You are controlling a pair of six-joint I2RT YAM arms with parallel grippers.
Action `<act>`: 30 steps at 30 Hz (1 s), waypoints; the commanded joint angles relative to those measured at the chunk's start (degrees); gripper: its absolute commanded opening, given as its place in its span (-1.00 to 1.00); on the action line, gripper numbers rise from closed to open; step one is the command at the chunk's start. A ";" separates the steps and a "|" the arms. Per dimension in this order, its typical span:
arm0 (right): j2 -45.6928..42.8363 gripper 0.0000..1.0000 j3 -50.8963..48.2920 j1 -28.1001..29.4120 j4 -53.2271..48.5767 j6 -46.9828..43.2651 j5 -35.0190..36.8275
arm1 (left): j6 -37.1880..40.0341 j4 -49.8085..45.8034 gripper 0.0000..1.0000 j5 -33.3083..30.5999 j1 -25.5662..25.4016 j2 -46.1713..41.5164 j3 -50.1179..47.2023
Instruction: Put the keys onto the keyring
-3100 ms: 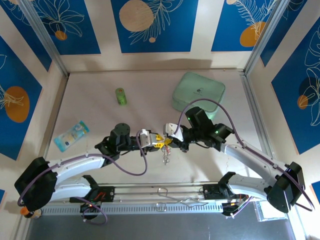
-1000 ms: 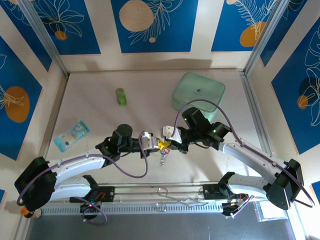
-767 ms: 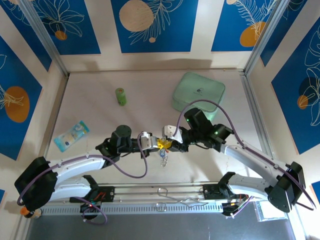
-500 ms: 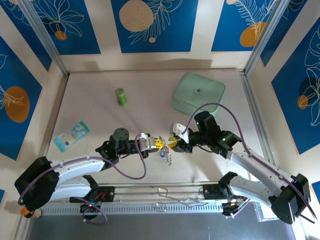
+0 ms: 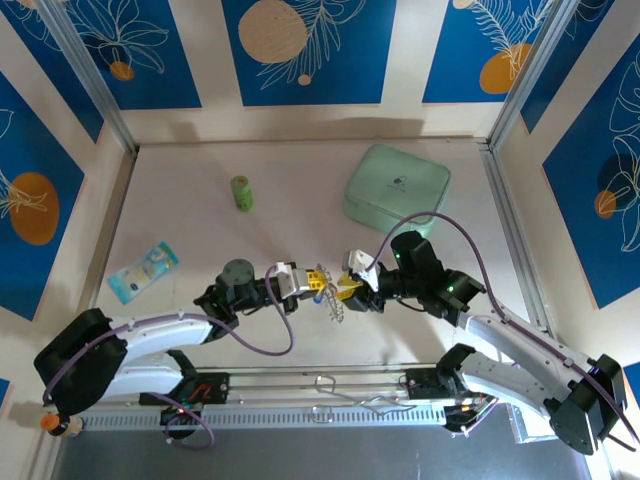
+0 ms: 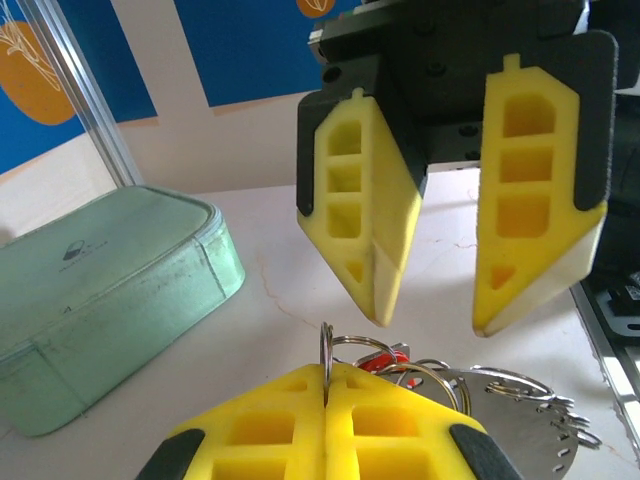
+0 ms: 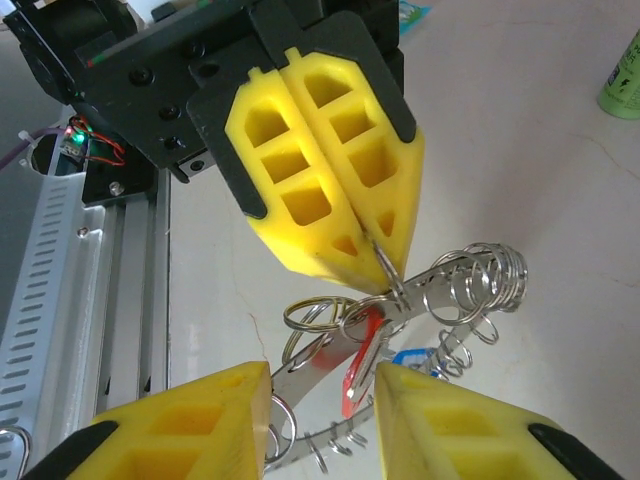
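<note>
The metal piece hangs at a slant from the split ring in the left gripper, so the robot's right gripper should take that split ring (image 7: 388, 268) before the left gripper regrips it.
My left gripper (image 5: 318, 283) is shut on a small split ring of the keyring (image 5: 336, 306), holding it above the table. In the left wrist view the pads (image 6: 260, 430) pinch that ring edge-on, and the keyring's flat metal band (image 6: 525, 420) trails off to the right. The red-tagged key (image 7: 362, 365) hangs on the keyring (image 7: 310, 375), with the blue tag (image 7: 415, 357) just behind it. My right gripper (image 5: 347, 288) faces the left one, open. Its fingers (image 7: 180, 430) stop short of the hanging keys.
A pale green case (image 5: 397, 185) lies at the back right. A small green cylinder (image 5: 240, 192) stands at the back left. A blue and white packet (image 5: 143, 269) rests at the left. The metal rail (image 5: 320, 415) runs along the near edge.
The right arm has drawn back to the right. The left gripper has shifted slightly right with the keyring still hanging from it.
</note>
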 commanded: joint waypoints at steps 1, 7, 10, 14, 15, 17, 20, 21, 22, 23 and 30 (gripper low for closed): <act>-0.77 -0.31 -0.75 0.54 -0.44 0.41 1.94 | -1.25 4.50 -1.00 0.57 -0.46 0.32 -0.28; 1.26 -0.32 -0.16 0.85 0.08 -0.65 5.82 | -1.81 4.50 -1.00 1.63 -0.46 0.46 -0.23; 1.90 -0.32 0.19 1.01 0.24 -1.18 5.77 | -2.05 4.54 -1.00 2.07 -0.40 0.62 -0.10; 3.07 -0.33 0.72 1.25 0.07 -1.76 4.02 | -2.08 4.68 -1.00 2.13 -0.40 0.59 0.16; 3.37 -0.34 0.78 1.35 0.15 -1.99 4.19 | -2.16 4.63 -1.00 2.29 -0.39 0.48 0.25; 3.83 -0.39 1.08 1.41 0.45 -2.28 4.68 | -2.17 4.52 -1.00 2.52 -0.40 0.47 0.50; 4.11 -0.53 1.20 1.45 1.36 -2.43 5.18 | -2.26 4.36 -1.00 3.03 -0.38 0.21 0.78; 4.19 -0.60 1.23 1.45 1.40 -2.67 5.16 | -2.33 4.32 -1.00 3.18 -0.40 0.14 0.78; 4.26 -0.68 1.35 1.44 1.31 -2.79 5.27 | -2.41 4.40 -1.00 3.26 -0.42 0.08 0.78; 4.28 -0.74 1.31 1.40 1.17 -2.95 5.59 | -2.38 4.49 -1.00 3.46 -0.38 0.06 0.78; 6.28 -0.97 1.76 1.45 -0.52 -4.21 6.61 | -2.88 6.70 -1.00 5.87 -0.38 0.37 0.78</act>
